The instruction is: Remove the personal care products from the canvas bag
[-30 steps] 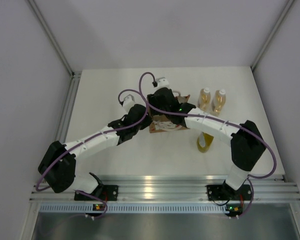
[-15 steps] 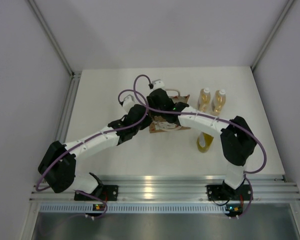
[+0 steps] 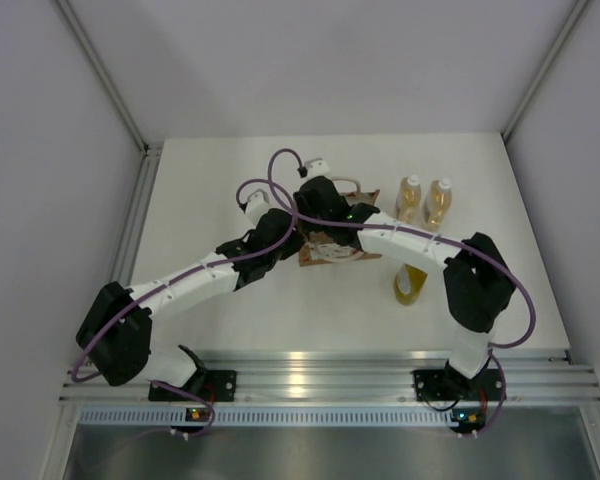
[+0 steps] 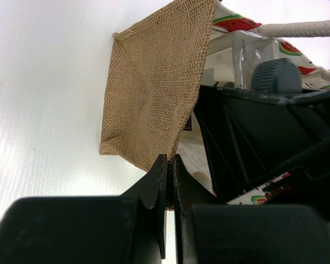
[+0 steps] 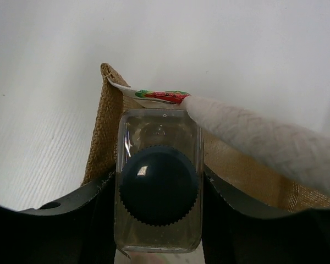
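Note:
My right gripper has the clear bottle to place, which still stands inside the bag. Next, I release it beside the yellow bottle (image 3: 440, 266), on the table in front of the amber bottles.
The canvas bag (image 4: 154, 82) stands mid-table, largely covered by both arms in the top view (image 3: 340, 250). My left gripper (image 4: 170, 165) is shut on the bag's burlap rim. Inside the bag stands a clear bottle with a dark grey cap (image 5: 158, 184), and my right gripper (image 5: 158, 192) is shut on it, one finger pressed against each side. That cap (image 4: 275, 74) also shows in the left wrist view. Outside the bag, two amber bottles (image 3: 409, 197) (image 3: 438, 200) with white caps stand to its right. A yellow bottle (image 3: 408, 287) sits nearer, partly under my right arm.
A white rope handle (image 5: 264, 143) drapes across the bag's mouth beside the clear bottle. The right gripper's black body (image 4: 264, 137) fills the bag opening. Grey walls enclose the white table (image 3: 210, 180) on three sides.
The right gripper's jaws have closed in onto the clear bottle. The right arm's elbow has swung slightly to the left. The left arm has held still, pinching the bag.

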Tool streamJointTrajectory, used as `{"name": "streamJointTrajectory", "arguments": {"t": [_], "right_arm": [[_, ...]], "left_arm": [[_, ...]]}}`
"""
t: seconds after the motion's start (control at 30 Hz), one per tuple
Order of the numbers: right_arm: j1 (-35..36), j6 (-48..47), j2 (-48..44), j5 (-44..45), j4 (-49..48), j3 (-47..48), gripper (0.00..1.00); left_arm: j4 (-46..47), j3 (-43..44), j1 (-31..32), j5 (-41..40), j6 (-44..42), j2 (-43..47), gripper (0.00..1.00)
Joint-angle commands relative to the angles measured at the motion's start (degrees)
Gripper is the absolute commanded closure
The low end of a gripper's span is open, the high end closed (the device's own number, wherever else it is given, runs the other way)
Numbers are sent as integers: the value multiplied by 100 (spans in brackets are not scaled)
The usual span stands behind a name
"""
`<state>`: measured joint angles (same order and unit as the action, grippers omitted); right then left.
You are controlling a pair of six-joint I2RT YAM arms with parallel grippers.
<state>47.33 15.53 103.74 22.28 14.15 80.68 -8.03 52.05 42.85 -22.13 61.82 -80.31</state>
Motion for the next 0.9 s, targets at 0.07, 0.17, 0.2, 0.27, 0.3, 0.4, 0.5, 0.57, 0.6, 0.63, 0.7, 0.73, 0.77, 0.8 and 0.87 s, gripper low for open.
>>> {"name": "streamJointTrajectory", "arguments": {"t": [0.07,0.17,0.2,0.27,0.3,0.4,0.5,0.57,0.6,0.63,0.7,0.73,0.77,0.8,0.87], "right_arm": [[-49,-85,-996,-250,-325,457,100],[-57,-94,-1251,-374,-317,474,100],[-49,-111,-1304,-417,-317,492,100],[-49,-120,-1462,-549,-264,536,100],[-57,-120,-1549,-567,-238,597,100],[-57,-147,-1681,-716,-106,737,100],[-66,-182,-1918,-787,-9,869,100],[-92,-217,-2024,-866,35,940,100],[-101,-226,-2068,-892,105,1045,100],[-110,-243,-2156,-927,149,1107,100],[-171,-305,-2253,-919,263,1283,100],[-189,-322,-2288,-945,290,1335,100],[-276,-340,-2315,-963,316,1379,100],[-312,-340,-2367,-989,334,1467,100],[-487,-323,-2402,-1155,404,1581,100]], "left_arm": [[-278,-116,13,-11,-56,42,100],[-278,-108,13,-11,-47,33,100],[-287,-99,13,-19,-56,25,100],[-278,-81,13,-2,-56,24,100],[-278,-73,13,-2,-56,16,100],[-278,-37,13,33,-56,16,100],[-278,-2,13,68,-83,24,99],[-278,-2,13,77,-83,33,91],[-278,-2,13,77,-74,51,89],[-278,7,13,77,-83,60,87],[-278,7,13,95,-83,86,76],[-278,7,13,95,-83,103,71],[-278,7,13,104,-91,112,61],[-278,7,13,104,-100,130,57],[-278,-2,13,104,-126,200,50]]}}
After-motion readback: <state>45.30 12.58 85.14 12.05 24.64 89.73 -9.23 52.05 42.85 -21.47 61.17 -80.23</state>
